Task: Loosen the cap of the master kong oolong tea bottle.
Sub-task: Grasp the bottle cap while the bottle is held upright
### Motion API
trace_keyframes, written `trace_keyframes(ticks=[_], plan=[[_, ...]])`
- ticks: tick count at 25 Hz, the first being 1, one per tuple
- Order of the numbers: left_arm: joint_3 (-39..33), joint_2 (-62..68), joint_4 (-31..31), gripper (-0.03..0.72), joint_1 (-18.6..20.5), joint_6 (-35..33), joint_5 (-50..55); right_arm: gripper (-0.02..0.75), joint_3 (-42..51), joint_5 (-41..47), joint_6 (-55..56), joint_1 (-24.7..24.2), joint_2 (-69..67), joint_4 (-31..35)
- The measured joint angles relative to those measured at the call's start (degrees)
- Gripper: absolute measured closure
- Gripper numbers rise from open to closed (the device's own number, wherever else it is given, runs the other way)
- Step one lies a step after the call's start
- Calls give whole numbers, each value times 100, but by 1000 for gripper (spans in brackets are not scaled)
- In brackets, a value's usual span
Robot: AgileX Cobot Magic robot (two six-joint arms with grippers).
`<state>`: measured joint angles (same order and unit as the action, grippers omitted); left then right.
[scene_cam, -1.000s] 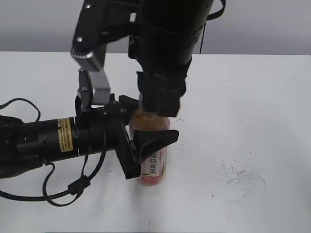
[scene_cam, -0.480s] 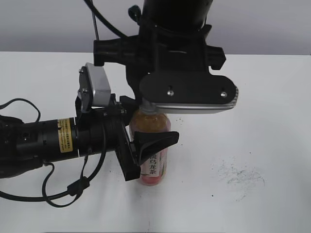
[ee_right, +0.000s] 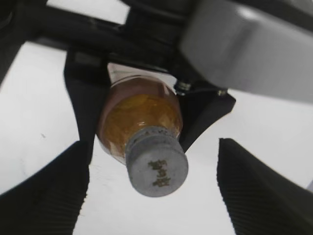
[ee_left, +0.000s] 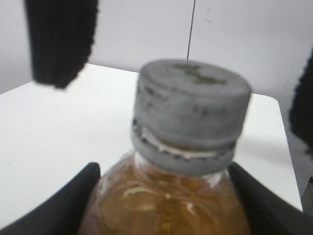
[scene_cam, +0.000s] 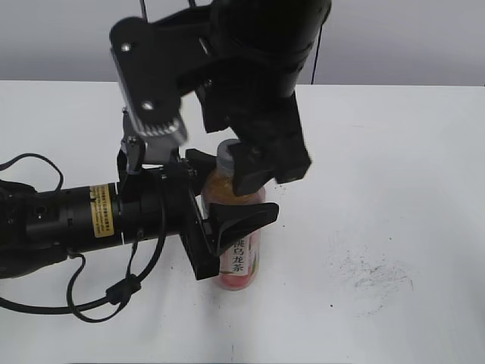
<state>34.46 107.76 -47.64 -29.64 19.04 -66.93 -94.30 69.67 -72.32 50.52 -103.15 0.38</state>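
Note:
The cap is on the bottle's neck and my right gripper is turned far round, so next I turn its open fingers back, grip the cap (scene_cam: 226,157) and twist.
The master kong oolong tea bottle (scene_cam: 241,256) stands upright on the white table, full of amber tea, with its pink label facing front. My left gripper (scene_cam: 231,191) comes in from the left and is shut on the bottle's shoulder; its black jaws press both sides in the left wrist view (ee_left: 168,205). The cap (scene_cam: 225,151) is grey-white and sits on the neck (ee_left: 190,107). My right gripper (scene_cam: 217,141) hovers over the top and is open. In the right wrist view (ee_right: 156,196) its fingers stand wide of the cap (ee_right: 157,169) without touching it.
The white table (scene_cam: 402,174) stretches to the right, with faint dark scuff marks (scene_cam: 371,273) at the front right. The left arm's black cable (scene_cam: 98,303) loops on the table at the front left. A grey wall is behind.
The right wrist has turned above the bottle across the frames. The cap, hidden under the right gripper before, now shows. The left gripper and the bottle have not moved.

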Motion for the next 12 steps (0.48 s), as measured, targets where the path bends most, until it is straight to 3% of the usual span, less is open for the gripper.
trace_keyframes(ticks=[7, 10, 12], plan=[[0, 0, 6, 240, 0, 0, 0, 218, 0, 5, 5920, 0, 0, -38], [0, 0, 12, 240, 0, 1, 0, 232, 0, 5, 7232, 0, 0, -132], [0, 0, 12, 240, 0, 1, 0, 264, 0, 5, 7459, 0, 0, -140]])
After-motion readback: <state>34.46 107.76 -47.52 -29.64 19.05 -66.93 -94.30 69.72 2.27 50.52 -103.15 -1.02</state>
